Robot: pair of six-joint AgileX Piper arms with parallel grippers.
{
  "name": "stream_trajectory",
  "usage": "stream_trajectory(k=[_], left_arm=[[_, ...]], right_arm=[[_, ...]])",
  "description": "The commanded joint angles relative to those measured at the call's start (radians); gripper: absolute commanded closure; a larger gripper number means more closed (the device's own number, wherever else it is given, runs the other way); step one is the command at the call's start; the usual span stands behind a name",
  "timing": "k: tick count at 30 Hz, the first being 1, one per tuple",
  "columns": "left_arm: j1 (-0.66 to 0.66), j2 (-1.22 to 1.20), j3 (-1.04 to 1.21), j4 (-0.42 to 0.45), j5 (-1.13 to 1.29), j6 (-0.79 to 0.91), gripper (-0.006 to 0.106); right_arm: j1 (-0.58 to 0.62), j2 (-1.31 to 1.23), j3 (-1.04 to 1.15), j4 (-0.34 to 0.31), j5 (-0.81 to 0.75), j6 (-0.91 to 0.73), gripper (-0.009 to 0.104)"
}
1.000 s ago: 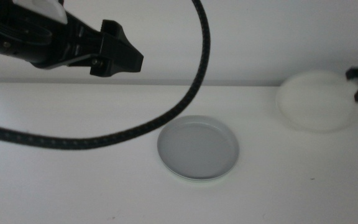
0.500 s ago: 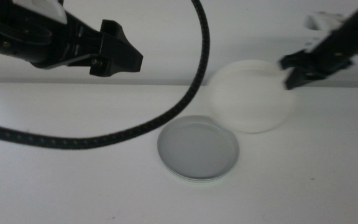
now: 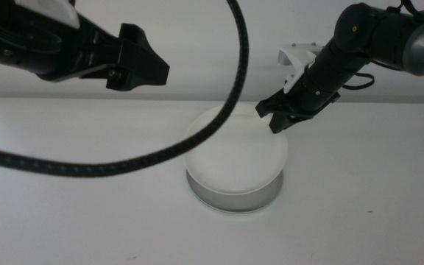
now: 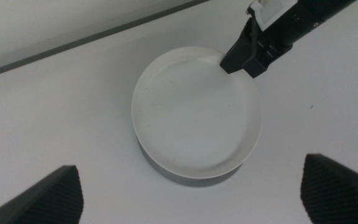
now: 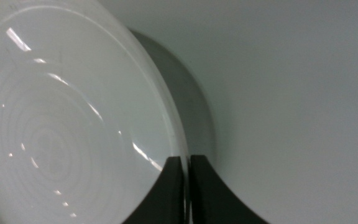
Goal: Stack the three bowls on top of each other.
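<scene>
Next, I let go of the white bowl with my right gripper inside the grey bowl (image 3: 232,177) that sits on the mint bowl.
The white bowl (image 3: 234,151) hangs level just above the grey bowl (image 3: 234,197) at the table's middle, covering most of it. A thin pale green edge (image 3: 230,212) of the mint bowl shows under the grey one. My right gripper (image 3: 274,118) comes in from the back right and is shut on the white bowl's far right rim. In the right wrist view its jaws (image 5: 185,180) pinch the rim of the white bowl (image 5: 55,124). My left gripper (image 3: 142,66) hovers high at the back left, open and holding nothing. In the left wrist view it (image 4: 197,196) looks down on the white bowl (image 4: 194,121) and the right gripper (image 4: 247,56).
A black braided cable (image 3: 124,162) from the left arm loops across the middle view in front of the bowls. A wall (image 3: 197,44) rises behind the white table (image 3: 359,206).
My right gripper carried the white bowl from the table's far right leftward, and it now hangs over the grey bowl. The left arm has not moved.
</scene>
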Motion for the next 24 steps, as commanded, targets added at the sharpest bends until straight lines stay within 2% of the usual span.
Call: stream_trajectory(k=[1, 19, 24], left_arm=[[0.004, -0.001, 0.001, -0.006, -0.011, -0.006, 0.007], [0.004, -0.001, 0.001, -0.006, -0.011, -0.006, 0.007], [0.004, -0.001, 0.001, -0.006, -0.011, -0.006, 0.007]], right_arm=[[0.002, -0.001, 0.001, -0.028, -0.012, 0.012, 0.097], [0.032, 0.087, 0.001, -0.027, -0.008, 0.018, 0.097], [0.034, 0.098, 0.001, -0.029, -0.022, 0.018, 0.092]])
